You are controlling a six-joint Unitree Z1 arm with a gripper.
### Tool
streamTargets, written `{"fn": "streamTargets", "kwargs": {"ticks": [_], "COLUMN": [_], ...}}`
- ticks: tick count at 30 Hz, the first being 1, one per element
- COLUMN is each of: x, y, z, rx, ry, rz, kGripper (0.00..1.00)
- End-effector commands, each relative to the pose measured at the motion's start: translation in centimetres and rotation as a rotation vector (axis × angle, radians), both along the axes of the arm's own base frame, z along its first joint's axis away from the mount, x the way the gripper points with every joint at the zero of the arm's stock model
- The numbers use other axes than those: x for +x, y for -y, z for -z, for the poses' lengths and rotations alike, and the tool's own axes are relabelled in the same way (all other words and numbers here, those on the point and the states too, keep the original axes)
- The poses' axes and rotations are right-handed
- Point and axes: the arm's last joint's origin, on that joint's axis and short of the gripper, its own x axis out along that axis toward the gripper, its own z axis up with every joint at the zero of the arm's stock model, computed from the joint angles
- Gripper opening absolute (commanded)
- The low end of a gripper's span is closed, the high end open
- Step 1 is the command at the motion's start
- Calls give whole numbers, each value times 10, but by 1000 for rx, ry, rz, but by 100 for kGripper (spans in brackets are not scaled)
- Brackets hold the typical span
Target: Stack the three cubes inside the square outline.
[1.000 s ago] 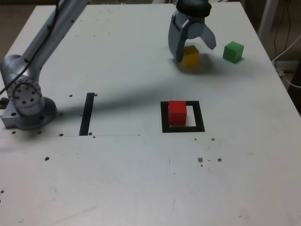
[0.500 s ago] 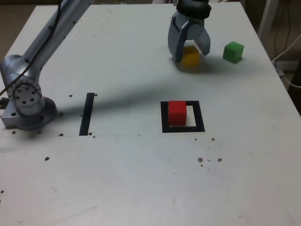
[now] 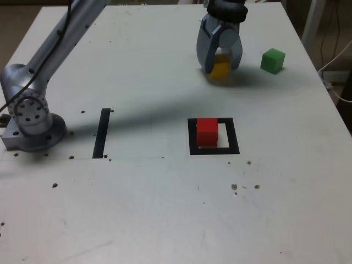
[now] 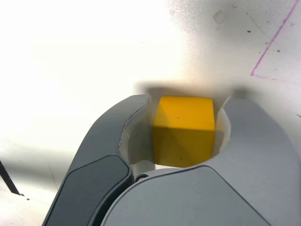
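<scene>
The robot's gripper should release the yellow cube on top of the red cube [image 3: 208, 118], within the black square outline.
My gripper [image 3: 220, 67] reaches down at the table's far side and its two grey fingers [image 3: 204, 52] press the sides of the yellow cube [image 3: 220, 68], which rests on the table. The wrist view shows the yellow cube [image 4: 184, 129] held between the curved fingers [image 4: 117, 136] of the gripper [image 4: 186, 101]. The red cube [image 3: 207, 131] stands in the square outline [image 3: 234, 144], against its left side in the exterior view. The green cube [image 3: 273, 60] sits alone to the exterior view's right of the gripper.
A narrow black strip [image 3: 102, 132] lies on the exterior view's left of the outline. The arm's base [image 3: 30, 118] stands at the table's left edge. Cables [image 3: 336, 66] hang beyond the right edge. A thin pink line [image 4: 273, 42] marks the tabletop.
The fingers, spread wide around the yellow cube a second ago, have come together onto its sides. The red and green cubes have stayed in place, while the yellow cube has shifted slightly left.
</scene>
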Motion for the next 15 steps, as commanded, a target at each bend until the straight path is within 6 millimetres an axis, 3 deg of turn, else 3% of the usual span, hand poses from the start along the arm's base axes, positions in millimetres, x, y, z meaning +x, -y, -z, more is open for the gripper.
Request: {"fn": "streamTargets", "kwargs": {"ticks": [1, 7, 15], "x": [-2, -6, -25], "y": [3, 20, 74], "z": [-8, -32, -69], "rx": [3, 18, 15], "ry": [9, 34, 46], "rz": [6, 35, 104], "kGripper": [29, 29, 29]}}
